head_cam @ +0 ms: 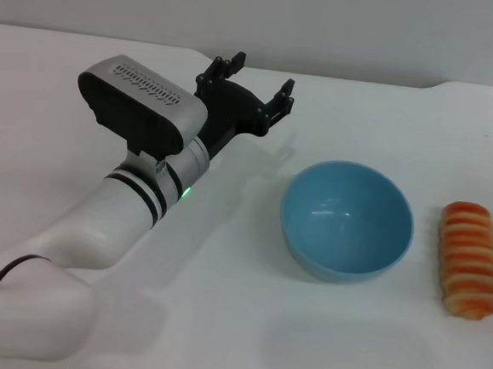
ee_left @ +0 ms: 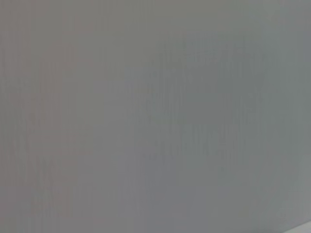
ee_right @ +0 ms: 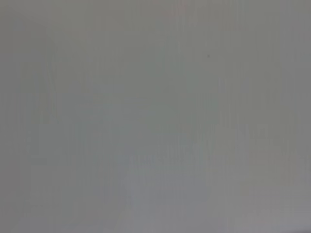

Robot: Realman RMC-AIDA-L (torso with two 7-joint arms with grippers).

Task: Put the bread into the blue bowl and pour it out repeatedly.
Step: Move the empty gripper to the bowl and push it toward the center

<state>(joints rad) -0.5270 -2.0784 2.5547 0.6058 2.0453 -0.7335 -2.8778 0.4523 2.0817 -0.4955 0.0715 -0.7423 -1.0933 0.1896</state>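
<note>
My left gripper is to move to the blue bowl next and close on its rim (head_cam: 288, 190), on the side farthest from the bread.
The blue bowl (head_cam: 347, 220) stands upright and empty on the white table, right of centre in the head view. The bread (head_cam: 470, 259), orange-red with pale grooves, lies on the table to the right of the bowl, apart from it. My left gripper (head_cam: 255, 81) hovers at the back, left of and behind the bowl, open with nothing between its black fingers. The right gripper is out of view. Both wrist views give only a plain grey surface.
The white table (head_cam: 244, 321) reaches from the front edge to a grey wall at the back. My left arm (head_cam: 135, 193) stretches diagonally across the left half of the table.
</note>
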